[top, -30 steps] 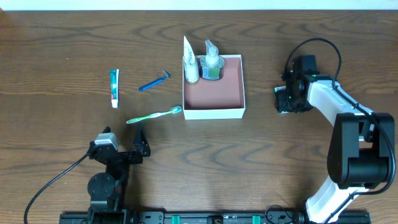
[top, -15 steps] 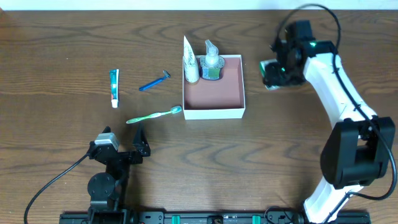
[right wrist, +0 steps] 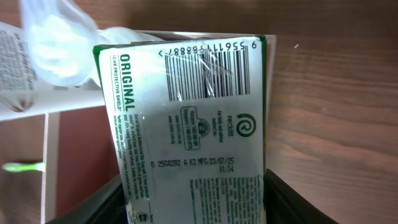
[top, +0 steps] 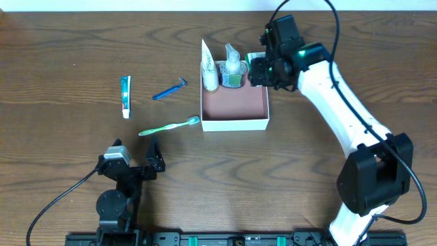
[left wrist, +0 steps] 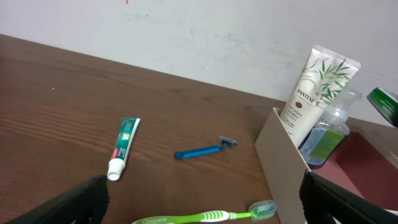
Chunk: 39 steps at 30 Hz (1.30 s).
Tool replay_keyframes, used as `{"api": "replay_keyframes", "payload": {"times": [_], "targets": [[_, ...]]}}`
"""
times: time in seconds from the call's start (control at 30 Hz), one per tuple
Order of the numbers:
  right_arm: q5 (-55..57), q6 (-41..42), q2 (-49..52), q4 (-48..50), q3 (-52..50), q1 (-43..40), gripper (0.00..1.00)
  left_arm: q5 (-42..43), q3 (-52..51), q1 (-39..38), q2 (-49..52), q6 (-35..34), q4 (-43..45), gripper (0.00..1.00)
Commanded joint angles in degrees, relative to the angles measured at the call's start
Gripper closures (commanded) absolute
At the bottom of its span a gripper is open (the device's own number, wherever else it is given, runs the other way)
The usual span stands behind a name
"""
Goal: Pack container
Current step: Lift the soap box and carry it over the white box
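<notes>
I need to use my right gripper to set the green-and-white carton down inside the container (top: 250, 76) next to the clear pump bottle.
The container (top: 235, 124) is a square white-walled box with a pinkish inside at the table's middle; its wall also shows in the left wrist view (left wrist: 283, 155). A white Pantene tube (top: 209, 68) and a clear pump bottle (top: 233, 68) stand in its far left corner. My right gripper (top: 259, 70) is shut on a green-and-white carton (right wrist: 193, 124) and holds it over the box's far right corner. My left gripper (top: 151, 158) is open and empty near the table's front left, with its fingers (left wrist: 81, 199) apart.
A toothpaste tube (top: 125, 96), a blue razor (top: 169, 89) and a green toothbrush (top: 169, 126) lie on the wooden table left of the box. The toothbrush (left wrist: 205, 216) lies just ahead of my left gripper.
My right arm has swung from the table's right side leftward with the carton, to the box's far right corner. The left arm has not moved.
</notes>
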Motion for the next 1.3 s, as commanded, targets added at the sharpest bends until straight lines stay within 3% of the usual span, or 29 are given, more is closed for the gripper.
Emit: {"api": "replay_keyframes", "payload": {"times": [0.0,0.7,1.27], "targets": [[3.96,5.33,-0.92,0.57,0.83,1.51,0.64,0.57,-0.83,0.28,-0.35,0.09,-2.19,0.02],[3.58,8.04,0.59,6.86,-7.74,2.03,0.66,0.57,-0.83,0.28,-0.35,0.09,-2.19,0.02],[2.99,10.62,2.99,10.10,-8.48,4.68,0.68,0.57,-0.83,0.28,-0.35,0.11,-2.19,0.02]]}}
